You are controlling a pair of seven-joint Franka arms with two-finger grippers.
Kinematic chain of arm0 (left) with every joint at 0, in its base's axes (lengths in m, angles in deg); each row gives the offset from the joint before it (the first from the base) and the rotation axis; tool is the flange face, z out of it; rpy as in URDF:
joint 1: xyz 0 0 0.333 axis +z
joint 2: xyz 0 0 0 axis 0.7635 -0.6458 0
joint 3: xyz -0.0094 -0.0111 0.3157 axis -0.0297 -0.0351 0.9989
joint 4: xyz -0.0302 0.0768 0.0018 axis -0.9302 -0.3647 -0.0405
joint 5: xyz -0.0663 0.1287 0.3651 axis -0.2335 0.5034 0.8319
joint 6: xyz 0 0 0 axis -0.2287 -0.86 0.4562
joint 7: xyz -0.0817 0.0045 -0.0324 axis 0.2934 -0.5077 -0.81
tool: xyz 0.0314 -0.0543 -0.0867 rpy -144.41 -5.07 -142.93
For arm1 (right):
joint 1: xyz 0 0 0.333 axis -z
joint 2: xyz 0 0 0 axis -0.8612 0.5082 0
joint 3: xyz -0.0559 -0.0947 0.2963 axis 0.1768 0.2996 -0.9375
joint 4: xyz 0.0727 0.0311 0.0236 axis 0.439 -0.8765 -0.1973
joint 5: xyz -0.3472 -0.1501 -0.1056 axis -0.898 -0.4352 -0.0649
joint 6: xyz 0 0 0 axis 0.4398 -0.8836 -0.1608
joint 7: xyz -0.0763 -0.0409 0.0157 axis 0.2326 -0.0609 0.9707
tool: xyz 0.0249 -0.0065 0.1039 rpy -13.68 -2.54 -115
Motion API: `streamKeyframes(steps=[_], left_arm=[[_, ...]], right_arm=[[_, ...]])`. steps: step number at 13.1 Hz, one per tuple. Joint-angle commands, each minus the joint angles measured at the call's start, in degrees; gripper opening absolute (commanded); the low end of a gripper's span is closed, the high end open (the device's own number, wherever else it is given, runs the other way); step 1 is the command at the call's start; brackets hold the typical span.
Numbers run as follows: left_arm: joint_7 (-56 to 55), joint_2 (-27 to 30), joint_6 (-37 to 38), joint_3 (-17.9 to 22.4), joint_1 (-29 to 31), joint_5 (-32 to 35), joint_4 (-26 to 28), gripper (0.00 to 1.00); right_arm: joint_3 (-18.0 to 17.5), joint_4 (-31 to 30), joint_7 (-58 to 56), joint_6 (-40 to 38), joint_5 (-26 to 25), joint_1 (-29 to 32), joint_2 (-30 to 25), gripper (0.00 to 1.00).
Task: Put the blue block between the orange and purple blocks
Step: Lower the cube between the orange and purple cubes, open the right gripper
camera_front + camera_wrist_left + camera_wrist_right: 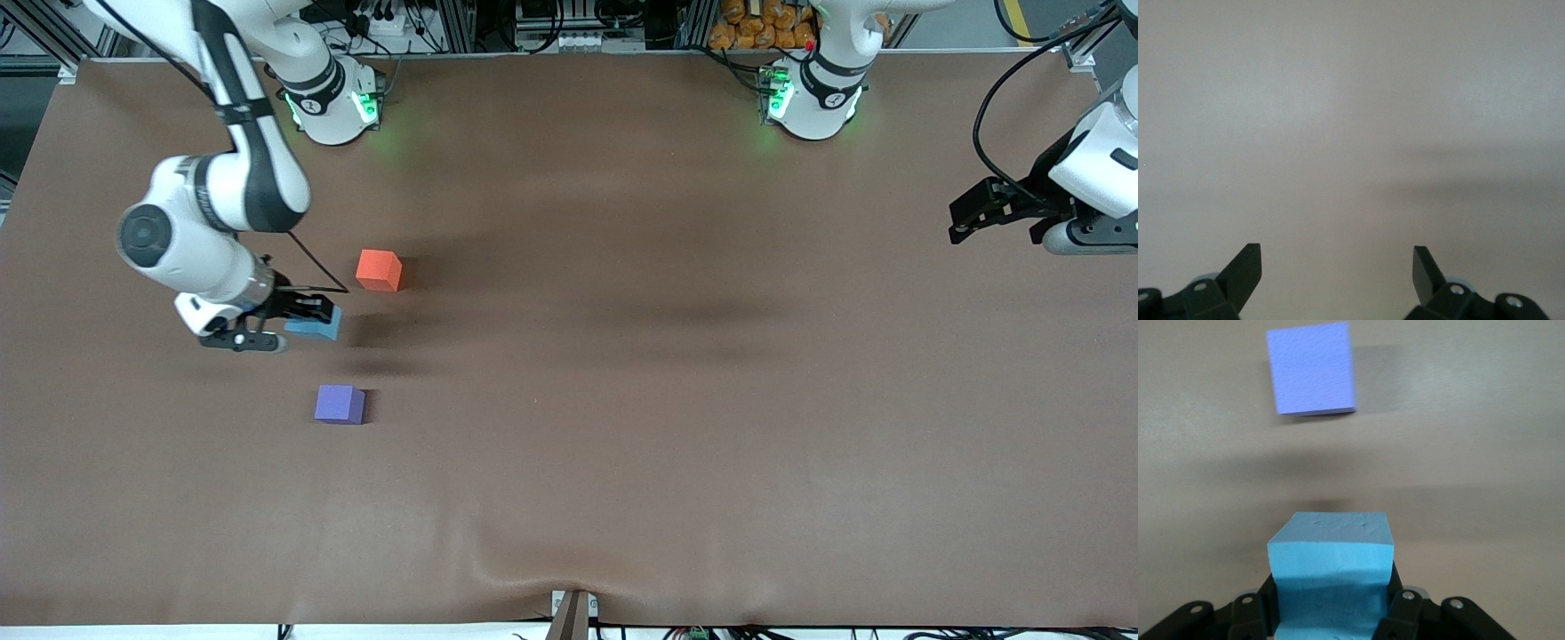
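Next, my right gripper sets the blue block, held well above the table, down on the brown mat, halfway from the orange block to the purple block [359,332] [1323,511].
My right gripper [313,318] is shut on the light blue block [318,330] and holds it well above the table. The blue block [1331,563] fills the space between the jaws in the right wrist view. It hangs over the stretch between the orange block [379,269] and the purple block [340,404], slightly toward the right arm's end. The purple block [1311,368] also shows in the right wrist view, resting on the table. My left gripper [967,222] waits open and empty at the left arm's end; the left gripper [1337,257] has only bare table beneath it.
A brown mat [676,382] covers the whole table. The two arm bases [333,107] [813,98] stand along its edge farthest from the front camera. A small bracket [573,613] sits at the edge nearest that camera.
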Motion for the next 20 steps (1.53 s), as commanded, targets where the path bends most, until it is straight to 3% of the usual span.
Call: streamKeyframes(steps=[1,4,7,12,13,14,16,20], left_arm=[[0.89,0.38,0.51,-0.20,0.64,-1.09,0.19,1.00],[0.89,-0.05,0.34,-0.20,0.55,-1.09,0.19,1.00],[0.89,-0.14,0.34,-0.20,0.55,-1.09,0.19,1.00],[0.89,-0.06,0.34,-0.20,0.55,-1.09,0.19,1.00],[0.89,-0.06,0.34,-0.20,0.55,-1.00,0.19,1.00],[0.89,-0.06,0.34,-0.20,0.64,-1.09,0.19,1.00],[0.89,-0.06,0.16,-0.20,0.64,-1.00,0.01,1.00],[1.24,-0.06,0.16,-0.20,0.64,-0.39,-0.08,1.00]], right_arm=[[0.18,-0.30,3.14,5.17,0.60,-3.59,5.19,0.00],[0.00,-0.04,3.14,6.42,1.73,-3.15,6.70,0.00],[0.00,0.14,2.35,6.77,6.92,-3.68,8.46,0.00],[-0.53,0.75,0.77,7.47,7.36,-2.98,10.48,0.01],[-0.53,0.93,0.59,7.47,7.37,-2.89,10.66,0.08],[-0.53,1.10,0.59,7.47,7.37,-2.98,11.10,0.35],[-0.53,1.19,0.59,7.47,7.37,-3.24,11.19,1.00],[0.35,3.82,0.06,2.14,7.10,-2.63,7.43,1.00]])
